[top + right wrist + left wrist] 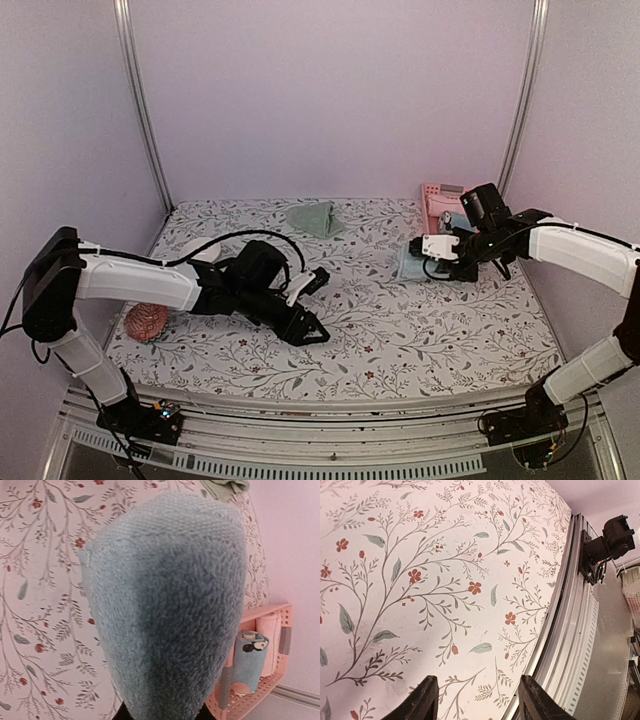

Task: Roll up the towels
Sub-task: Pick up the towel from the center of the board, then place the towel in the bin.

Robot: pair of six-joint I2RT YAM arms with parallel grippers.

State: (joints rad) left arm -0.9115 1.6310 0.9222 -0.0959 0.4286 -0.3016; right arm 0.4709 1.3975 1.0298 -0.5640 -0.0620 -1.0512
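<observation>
Next, I let go of the light blue towel with my right gripper inside the pink basket [455,230] [233,664], next to the rolled towel with the patch.
The light blue towel [408,266] hangs above the floral tablecloth at the right, beside the pink basket. My right gripper [420,252] is shut on it. In the right wrist view the light blue towel [165,605] fills the middle of the frame, and only dark bits of my right gripper [162,714] show at the bottom edge. The sage-green towel [315,217] lies crumpled at the back centre, and its edge shows in the right wrist view [225,487]. My left gripper [316,306] is open and empty over the cloth at centre front, and is open in the left wrist view [477,696].
The pink slatted basket [438,196] stands at the back right. In the right wrist view the basket [267,680] holds a rolled towel with a black-and-white patch [250,660]. A pink round object [147,322] lies at the front left. The table's metal front rail [580,630] runs near my left gripper.
</observation>
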